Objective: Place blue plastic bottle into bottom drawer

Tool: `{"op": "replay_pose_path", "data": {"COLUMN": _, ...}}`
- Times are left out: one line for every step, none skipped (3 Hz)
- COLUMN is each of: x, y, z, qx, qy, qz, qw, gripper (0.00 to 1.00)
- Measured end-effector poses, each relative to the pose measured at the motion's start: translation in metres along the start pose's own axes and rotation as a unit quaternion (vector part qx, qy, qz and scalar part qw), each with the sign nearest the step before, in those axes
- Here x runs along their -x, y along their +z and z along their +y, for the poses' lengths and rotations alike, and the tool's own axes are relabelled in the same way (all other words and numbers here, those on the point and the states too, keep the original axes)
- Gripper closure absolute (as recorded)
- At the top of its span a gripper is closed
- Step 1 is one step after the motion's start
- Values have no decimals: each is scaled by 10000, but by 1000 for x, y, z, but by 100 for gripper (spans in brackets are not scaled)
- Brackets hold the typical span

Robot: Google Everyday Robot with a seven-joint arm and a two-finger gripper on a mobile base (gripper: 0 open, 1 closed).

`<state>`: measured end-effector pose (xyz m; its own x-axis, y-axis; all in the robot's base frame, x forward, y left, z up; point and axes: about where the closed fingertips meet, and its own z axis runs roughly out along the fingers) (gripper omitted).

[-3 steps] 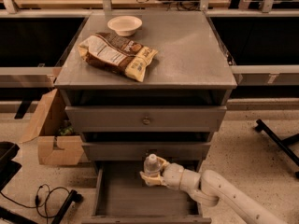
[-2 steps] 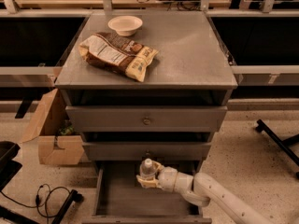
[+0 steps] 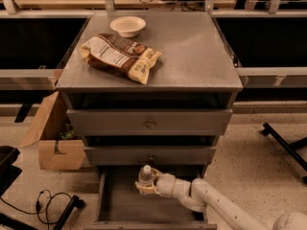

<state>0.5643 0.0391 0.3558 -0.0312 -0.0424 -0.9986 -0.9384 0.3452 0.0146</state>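
Observation:
My gripper has the blue plastic bottle, now upright above the open bottom drawer. I should set it down in the bottom drawer's side (image 3: 127,192) closest to the cardboard box.
The blue plastic bottle (image 3: 145,176), small and clear with a white cap, is held upright at the open bottom drawer (image 3: 115,209). My gripper (image 3: 147,186) reaches in from the lower right on a white arm and is shut on the bottle's lower body. The bottle's base is hidden by the gripper, so I cannot tell whether it rests on the drawer floor. The drawer is pulled out, with a plain grey inside.
Two upper drawers (image 3: 149,122) with small round knobs are closed. On the cabinet top lie a brown-and-yellow snack bag (image 3: 120,56) and a white bowl (image 3: 127,26). An open cardboard box (image 3: 53,138) stands left of the cabinet. Cables (image 3: 48,202) lie on the floor.
My gripper with the bottle has moved a little left and down toward the floor of the bottom drawer. The arm has stretched further in. Nothing else moved.

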Motion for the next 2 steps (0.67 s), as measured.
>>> {"op": "replay_pose_path", "data": {"x": -32, "y": 15, "z": 3, "qx": 196, "qy": 53, "qz": -46, "qw": 9998, "gripper": 100}}
{"op": "replay_pose_path", "data": {"x": -67, "y": 40, "z": 4, "qx": 459, "qy": 27, "qz": 82, "qw": 9989, "gripper": 100}}
